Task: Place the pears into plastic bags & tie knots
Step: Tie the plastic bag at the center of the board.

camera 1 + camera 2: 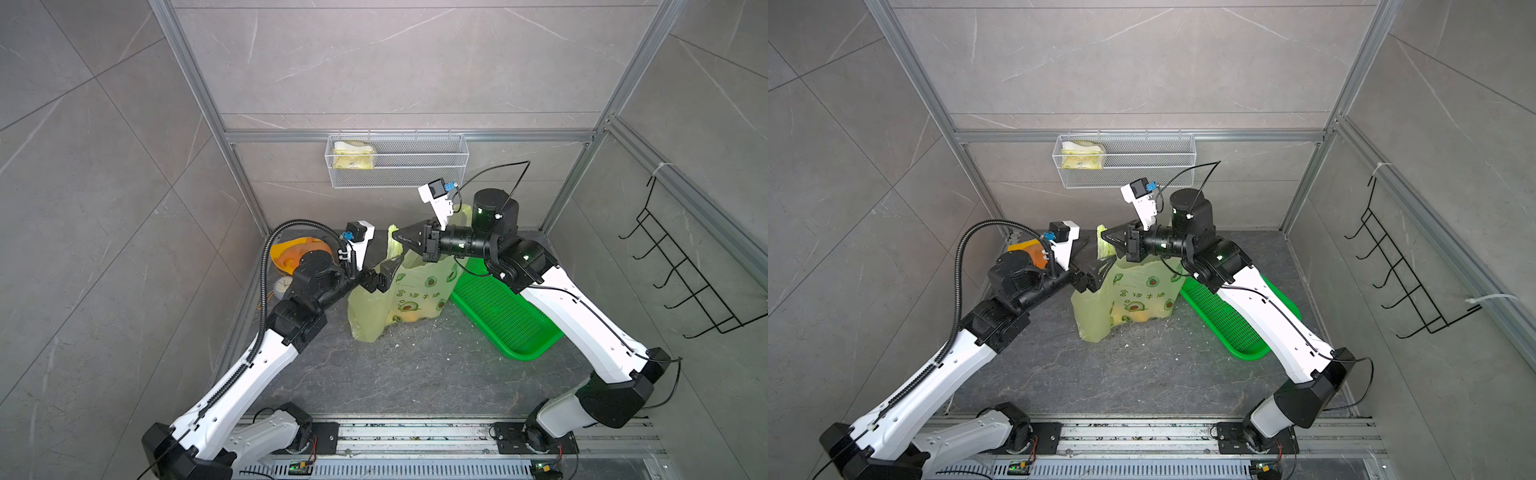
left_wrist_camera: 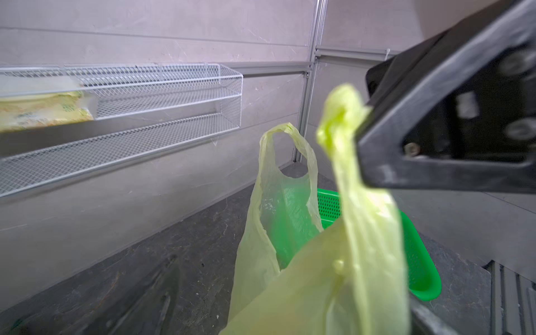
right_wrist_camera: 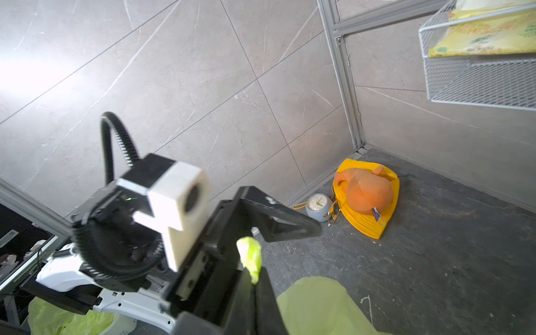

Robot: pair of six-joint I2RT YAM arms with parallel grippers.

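Note:
My right gripper is holding the handle loop beside my left gripper. So it should let go of that loop and take the free loop (image 1: 464, 214) behind it.
The yellow-green plastic bag (image 1: 399, 299) (image 1: 1129, 299) stands on the dark floor between my arms. An orange pear (image 1: 409, 316) shows faintly through its wall; the other pears are hidden. My right gripper (image 1: 395, 237) (image 3: 255, 282) is shut on one bunched handle loop (image 2: 342, 121) and holds it up. The other handle loop (image 2: 285, 136) stands free behind it. I see no knots; the loops are apart. My left gripper (image 1: 384, 276) (image 1: 1096, 276) is open beside the bag's upper left edge, just below the held loop, with nothing gripped.
A green perforated tray (image 1: 498, 316) lies right of the bag, under my right arm. A white wire basket (image 1: 415, 166) on the back wall holds a yellow-and-white packet (image 1: 353, 156). An orange lump on yellow (image 3: 368, 197) and a small clock (image 3: 317, 204) sit in the back left corner.

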